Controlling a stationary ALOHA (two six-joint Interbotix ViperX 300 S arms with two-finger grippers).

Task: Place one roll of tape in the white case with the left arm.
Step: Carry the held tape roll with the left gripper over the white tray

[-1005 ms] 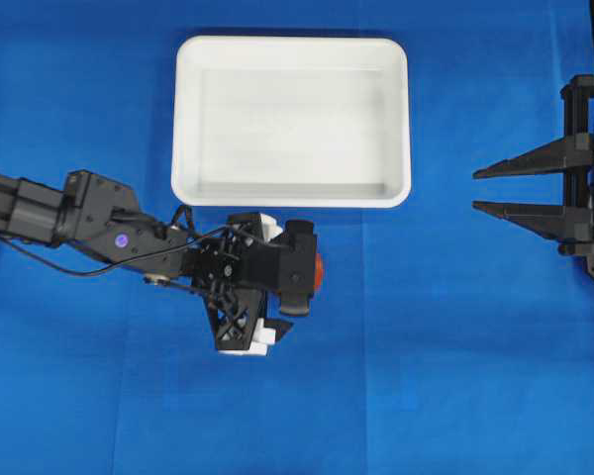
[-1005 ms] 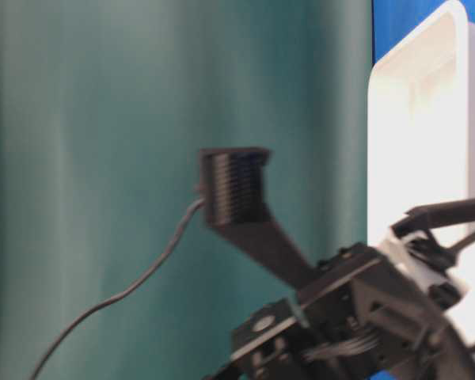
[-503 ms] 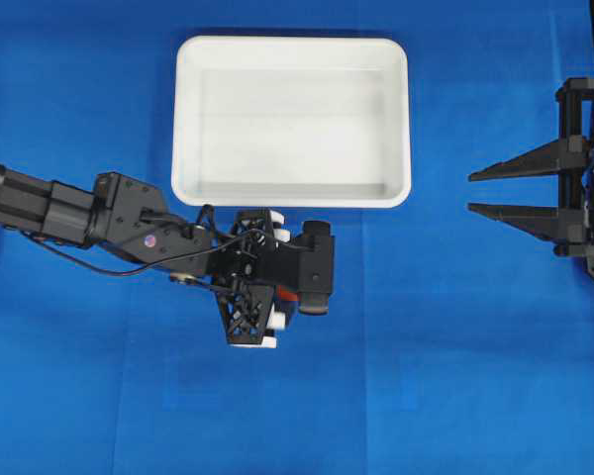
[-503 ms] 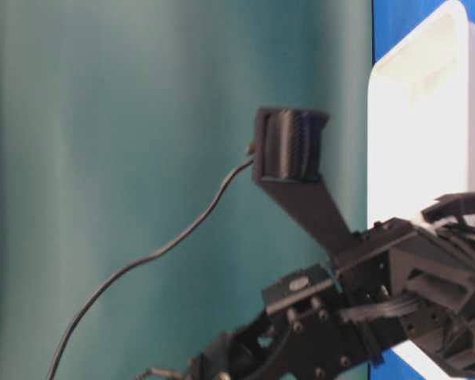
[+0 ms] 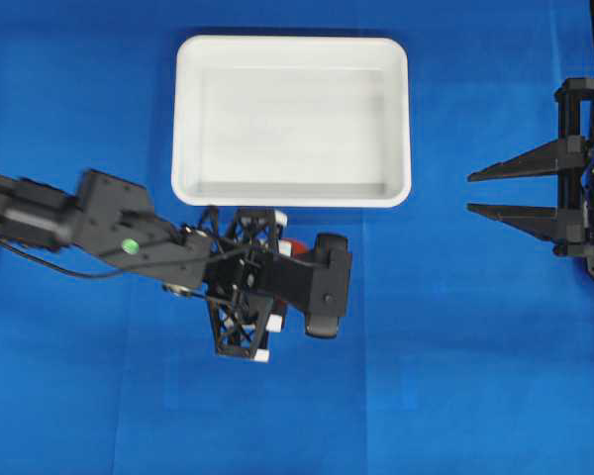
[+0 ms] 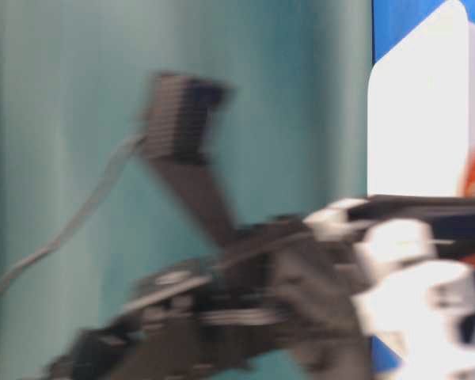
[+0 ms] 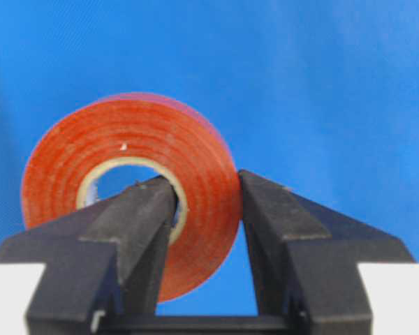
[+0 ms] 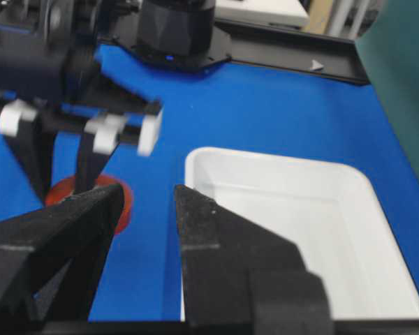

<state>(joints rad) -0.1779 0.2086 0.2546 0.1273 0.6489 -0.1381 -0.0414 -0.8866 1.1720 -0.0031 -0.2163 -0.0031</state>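
Observation:
The orange-red roll of tape, now just in front of the white case's near rim, will be let go by my left gripper somewhere around the middle of the white case's bottom [image 5: 293,134].
The orange-red roll of tape [image 7: 129,188] is pinched in my left gripper [image 7: 202,192]: one finger goes through the round hole and the other presses on the outer face. From overhead only a red sliver of the tape [image 5: 295,247] shows under the left gripper [image 5: 293,255], just in front of the near rim of the white case [image 5: 292,196]. The right wrist view shows the tape [image 8: 124,208] beside the case [image 8: 195,164]. My right gripper [image 5: 485,193] is open and empty at the far right.
The blue cloth covers the whole table. The left arm's wrist camera mount [image 5: 325,297] and cable [image 5: 49,265] hang over the area in front of the case. The table-level view is motion-blurred, with a teal curtain [image 6: 79,95] behind.
The left gripper has lifted the tape a little, and its wrist has turned. The right arm has not moved.

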